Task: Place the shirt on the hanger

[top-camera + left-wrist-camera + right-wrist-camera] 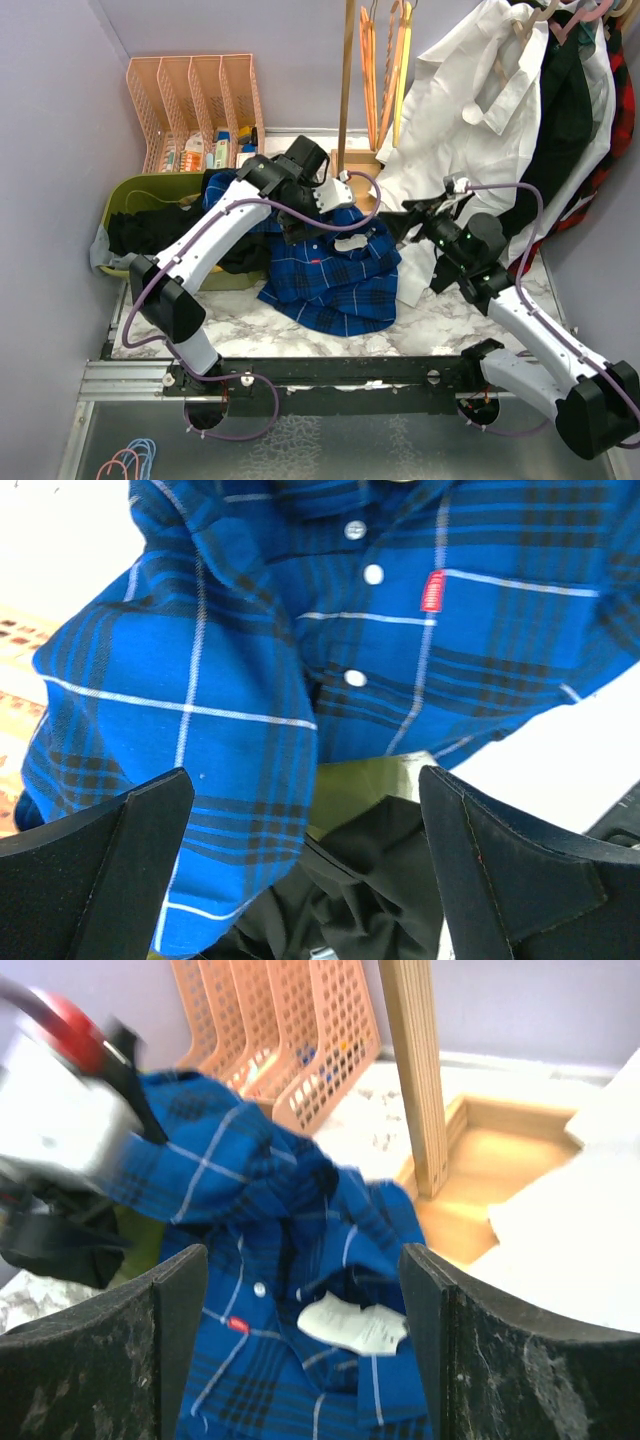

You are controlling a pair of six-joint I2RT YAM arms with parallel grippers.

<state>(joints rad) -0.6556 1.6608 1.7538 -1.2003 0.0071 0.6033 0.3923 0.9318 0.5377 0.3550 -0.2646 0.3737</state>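
I need to next move my right gripper up to the rack, and there I need to grab the lower part of the yellow hanger [399,108], beside the orange hangers.
The blue plaid shirt [330,280] lies crumpled in the middle of the table, its collar and white label [350,242] facing up. It also shows in the left wrist view [250,660] and the right wrist view [290,1260]. My left gripper [298,228] is open and hangs over the shirt's left edge, with nothing between its fingers [110,860]. My right gripper [410,222] is open and empty, just right of the collar, which shows between its fingers [500,1360]. A thin yellow hanger [403,75] hangs on the rack at the back beside orange ones.
A green bin [118,195] with a black garment [150,232] sits at the left under the shirt's edge. An orange file rack [195,100] stands behind it. A wooden post [347,80] rises from its base [500,1160]. A big white shirt [470,110] and dark clothes hang at the right.
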